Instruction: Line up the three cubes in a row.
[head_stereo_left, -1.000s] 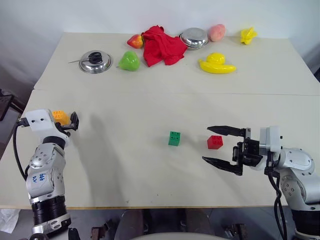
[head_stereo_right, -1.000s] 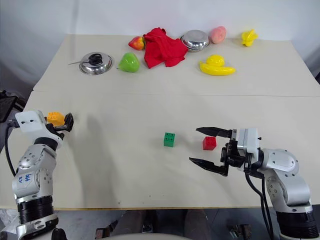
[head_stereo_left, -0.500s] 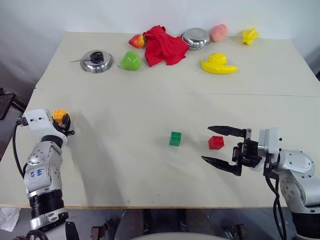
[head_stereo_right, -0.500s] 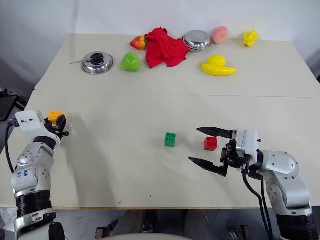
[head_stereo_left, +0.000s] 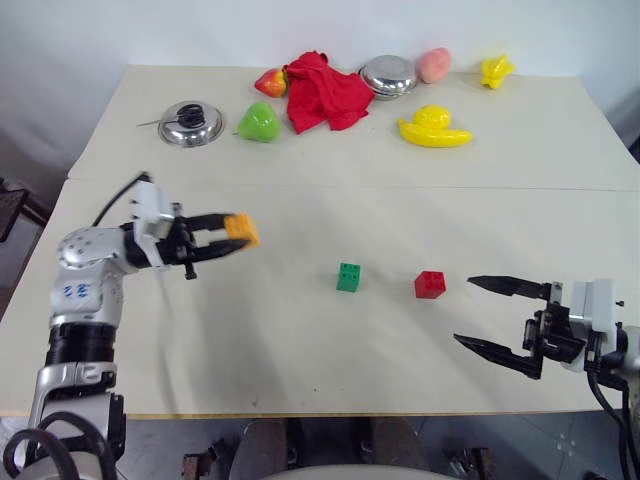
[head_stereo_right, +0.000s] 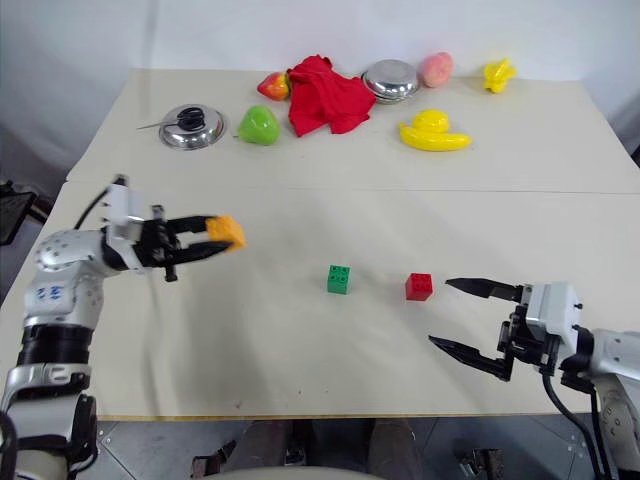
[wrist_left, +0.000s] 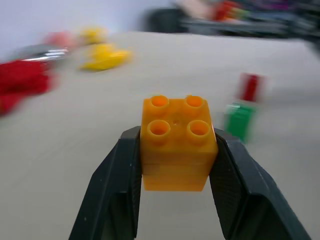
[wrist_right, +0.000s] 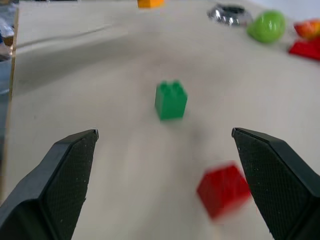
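Next, the left gripper releases the orange-yellow cube on the table (head_stereo_left: 266, 272) beside the green cube, opposite the red cube.
My left gripper (head_stereo_left: 228, 238) is shut on the orange-yellow cube (head_stereo_left: 241, 229) and holds it above the table's left half, pointing toward the middle; the cube (wrist_left: 176, 143) sits squeezed between both black fingers, studs up. The green cube (head_stereo_left: 349, 277) rests on the table near the middle, with the red cube (head_stereo_left: 430, 284) a short way to its right. My right gripper (head_stereo_left: 493, 316) stands open low at the right, pointing at the red cube (wrist_right: 223, 190) from a hand's width away, nothing between its fingers.
On the far table lie a pot lid (head_stereo_left: 190, 124), a green pear toy (head_stereo_left: 258, 122), a red cloth (head_stereo_left: 323, 90), a steel bowl (head_stereo_left: 388, 75), a peach (head_stereo_left: 433, 65), a yellow banana with a round yellow fruit behind it and a small yellow toy (head_stereo_left: 495, 70). A seam (head_stereo_left: 400, 186) joins the tables.
My left gripper closed on the orange-yellow cube at the left edge, lifted it and swung it rightward toward the middle. My right gripper drew back to the right, away from the red cube.
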